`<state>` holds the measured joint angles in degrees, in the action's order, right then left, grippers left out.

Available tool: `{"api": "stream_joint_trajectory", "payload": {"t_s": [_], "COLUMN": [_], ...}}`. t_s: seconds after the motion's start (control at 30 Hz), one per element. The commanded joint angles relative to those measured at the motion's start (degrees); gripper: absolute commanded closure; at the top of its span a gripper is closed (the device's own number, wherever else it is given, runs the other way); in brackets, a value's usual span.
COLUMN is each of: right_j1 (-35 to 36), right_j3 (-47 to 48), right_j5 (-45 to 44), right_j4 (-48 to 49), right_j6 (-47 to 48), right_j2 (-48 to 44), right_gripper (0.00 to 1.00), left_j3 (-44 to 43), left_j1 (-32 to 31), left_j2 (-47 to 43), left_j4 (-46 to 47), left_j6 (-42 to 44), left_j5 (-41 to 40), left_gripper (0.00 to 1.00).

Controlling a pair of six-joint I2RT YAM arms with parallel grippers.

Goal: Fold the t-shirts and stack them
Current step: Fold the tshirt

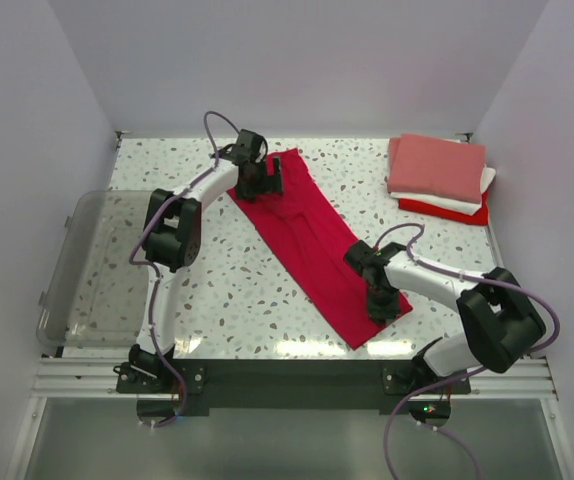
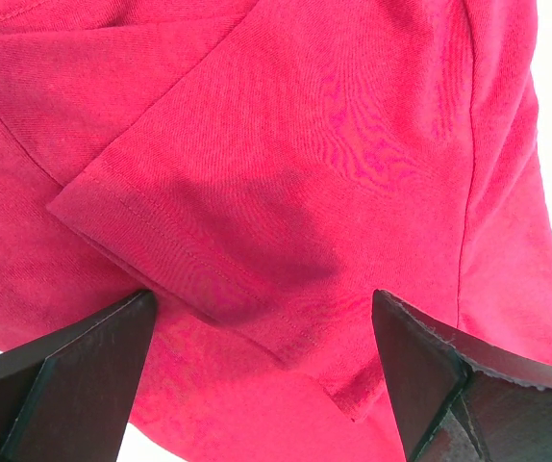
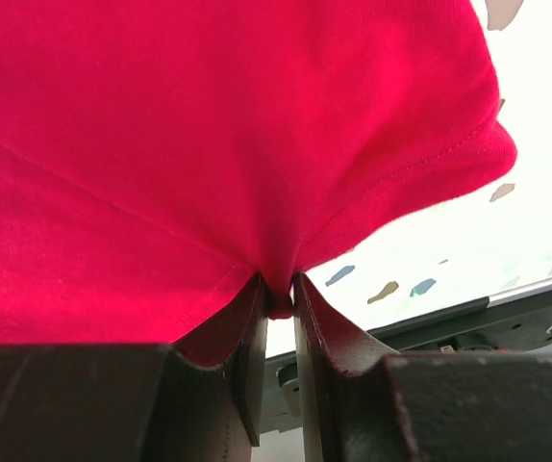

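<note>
The crimson-red t-shirt lies at a slant with the middle of its near hem pinched in my right gripper, so I need to straighten the t-shirt, then take the hem's outer corner (image 3: 496, 156).
A crimson-red t-shirt (image 1: 307, 240) lies as a long strip running diagonally from the far middle of the table toward the near right. My left gripper (image 1: 267, 180) hovers over its far end, open. In the left wrist view the wide-apart fingers (image 2: 84, 375) straddle a folded-in sleeve hem (image 2: 180, 260) of the shirt (image 2: 334, 144). My right gripper (image 1: 382, 305) sits at the shirt's near end. In the right wrist view the gripper (image 3: 278, 289) is shut on a pinched fold of the red cloth (image 3: 209, 125). A stack of folded t-shirts (image 1: 437, 175), salmon-pink over white over red, rests at the far right.
A clear plastic bin (image 1: 97, 265) lies at the table's left edge, next to the left arm. White walls close in the left, right and far sides. A metal rail (image 1: 287, 375) with the arm bases runs along the near edge.
</note>
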<state>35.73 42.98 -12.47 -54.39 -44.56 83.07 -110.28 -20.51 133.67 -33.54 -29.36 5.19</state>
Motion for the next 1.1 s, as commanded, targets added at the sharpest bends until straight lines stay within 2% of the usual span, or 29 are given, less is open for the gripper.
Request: {"api": "stream_joint_trajectory", "payload": {"t_s": [0.0, 0.63, 0.73, 0.87, 1.07], "right_j1": [0.49, 3.39, 3.39, 3.39, 1.9], "right_j3": [-0.09, 2.1, 4.81, 10.27, 12.48], "right_j5": [0.16, 2.45, 1.93, 0.79, -0.89], "right_j4": [-2.82, -6.96, -8.62, -10.3, -5.3], "right_j6": [0.52, 0.79, 0.35, -0.18, 0.96], "right_j2": [-1.94, -4.93, -6.94, -8.8, -4.77], "right_gripper": [0.8, 0.76, 0.71, 0.59, 0.54], "left_j3": [0.68, 0.07, -0.02, -0.29, -0.99], "left_j1": [1.53, 1.97, 2.05, 2.06, 2.32], "left_j2": [4.5, 5.73, 5.47, 4.94, 4.94], "left_j4": [-2.49, -2.76, -2.94, -2.94, -3.55], "left_j6": [1.15, 2.03, 2.12, 2.29, 2.47], "left_j5": [-0.8, -1.06, -0.97, -1.15, -1.32], "left_gripper": [0.0, 0.0, 0.0, 0.0, 0.0]}}
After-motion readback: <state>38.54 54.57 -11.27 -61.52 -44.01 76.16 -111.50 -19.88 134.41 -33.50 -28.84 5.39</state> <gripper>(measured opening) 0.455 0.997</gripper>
